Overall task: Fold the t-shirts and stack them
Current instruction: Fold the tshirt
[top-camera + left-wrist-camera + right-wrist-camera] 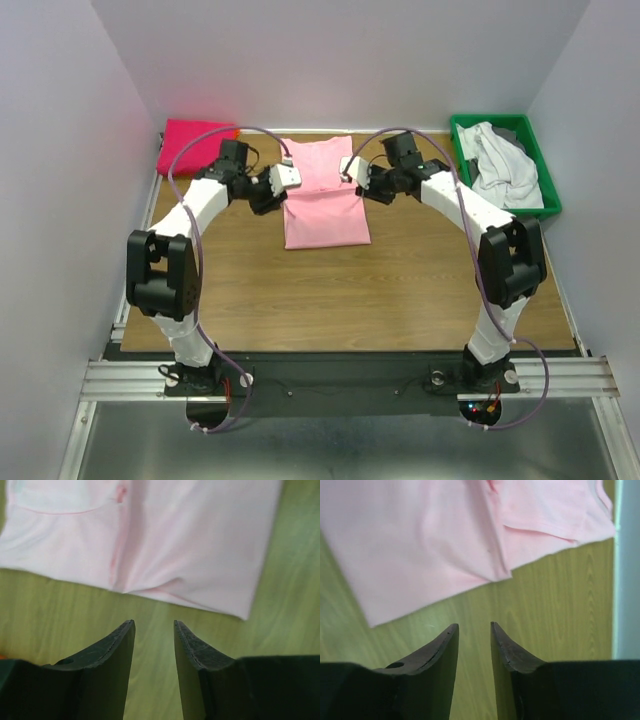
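Note:
I need to next close my left gripper on the near corner (288,246) (244,616) of the pale pink t-shirt, on the side toward the folded magenta shirt.
A pale pink t-shirt (325,195) lies flat on the wooden table, its sides folded in; it fills the top of the left wrist view (165,540) and of the right wrist view (435,545). My left gripper (287,178) is open and empty just off the shirt's left edge (154,624). My right gripper (350,168) is open and empty just off the shirt's right edge (474,626). A folded magenta shirt (192,145) lies at the back left corner. White and grey shirts (500,165) are heaped in the green bin (541,170).
The green bin stands at the back right against the wall. White walls close in the table on three sides. Bare wood table (340,300) stretches in front of the pink shirt to the arm bases.

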